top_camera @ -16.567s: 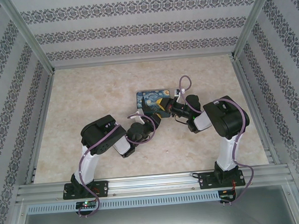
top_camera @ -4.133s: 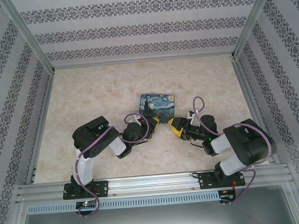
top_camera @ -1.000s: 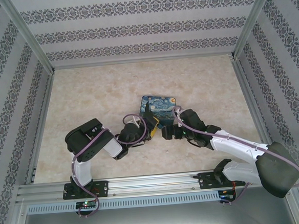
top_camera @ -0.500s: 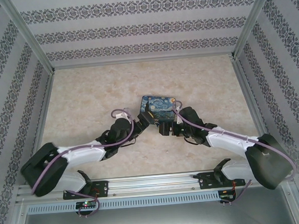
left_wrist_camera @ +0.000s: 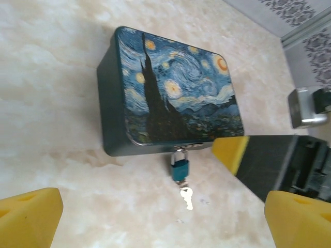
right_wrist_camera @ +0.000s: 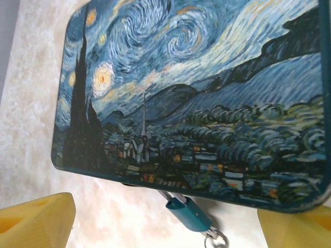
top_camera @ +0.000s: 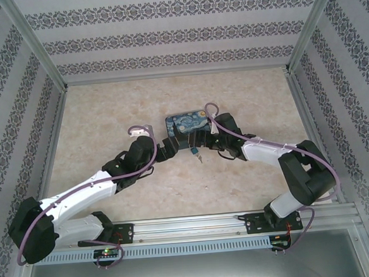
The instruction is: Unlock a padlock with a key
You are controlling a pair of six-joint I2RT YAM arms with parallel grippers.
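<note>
The padlock hangs loose on the box's clasp, so next my right gripper takes the padlock's teal body [left_wrist_camera: 180, 170] while my left gripper steadies the box.
A tin box [top_camera: 185, 126] painted with a starry night scene lies at mid table. A small teal padlock [top_camera: 192, 150] hangs from its front clasp, and a silver key [top_camera: 198, 158] sticks out of the padlock's bottom onto the table. My left gripper [top_camera: 170, 146] is open at the box's front left. My right gripper [top_camera: 203, 141] is open at its front right. The left wrist view shows the box [left_wrist_camera: 176, 93], padlock [left_wrist_camera: 180, 168] and key [left_wrist_camera: 186, 198] ahead of the open left gripper [left_wrist_camera: 163, 222]. In the right wrist view the padlock [right_wrist_camera: 191, 214] hangs under the box [right_wrist_camera: 196, 93] between the open right gripper [right_wrist_camera: 165, 227].
The table [top_camera: 107, 118] is pale marble-patterned, walled by patterned panels and aluminium posts. A metal rail [top_camera: 190, 225] runs along the near edge by the arm bases. The right gripper's yellow finger [left_wrist_camera: 230, 152] lies close to the padlock's right side.
The left gripper has opened wide and moved up and to the left. The box with padlock has shifted slightly left and back. The right arm's elbow has swung inward to the left.
</note>
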